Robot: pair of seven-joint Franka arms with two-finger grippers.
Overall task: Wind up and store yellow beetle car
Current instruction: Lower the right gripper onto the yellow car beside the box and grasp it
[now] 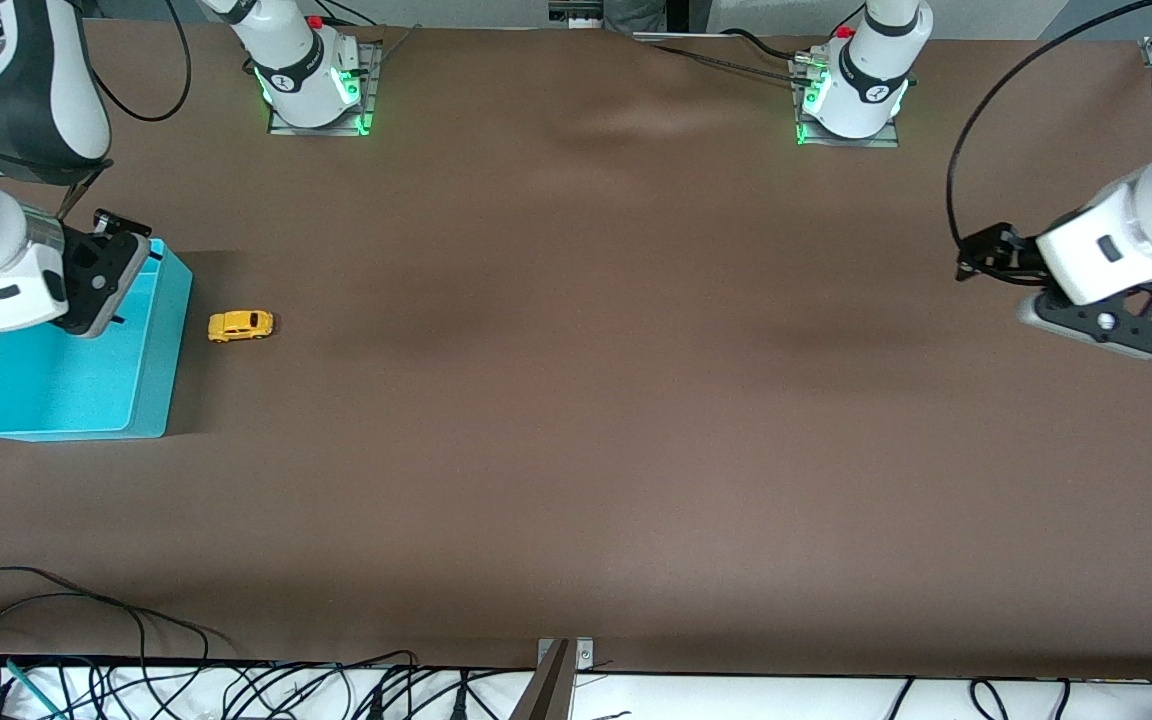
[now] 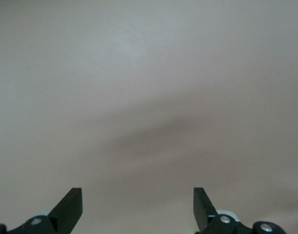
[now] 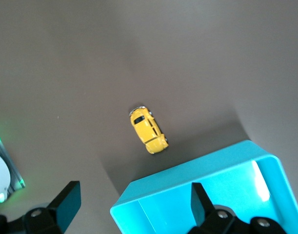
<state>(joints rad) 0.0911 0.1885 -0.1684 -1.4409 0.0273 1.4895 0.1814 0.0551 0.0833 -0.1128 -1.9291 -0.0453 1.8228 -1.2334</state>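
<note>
The robot's right gripper will next go to the yellow beetle car beside the turquoise bin and close on the car's sides at the doors (image 1: 240,324) (image 3: 148,130).
The yellow beetle car (image 1: 241,325) stands on the brown table, right beside the turquoise bin (image 1: 162,372), on the bin's side toward the left arm's end. In the right wrist view the car (image 3: 149,130) lies just outside the bin's rim (image 3: 188,168). My right gripper (image 1: 119,236) hovers over the bin's corner farthest from the front camera, open and empty (image 3: 134,196). My left gripper (image 1: 978,258) waits over bare table at the left arm's end, open and empty (image 2: 138,197). The bin's inside looks empty.
The two arm bases (image 1: 311,85) (image 1: 851,95) with green lights stand along the table edge farthest from the front camera. Several cables (image 1: 86,640) lie along the edge nearest the front camera. A metal bracket (image 1: 561,660) sits at the middle of that edge.
</note>
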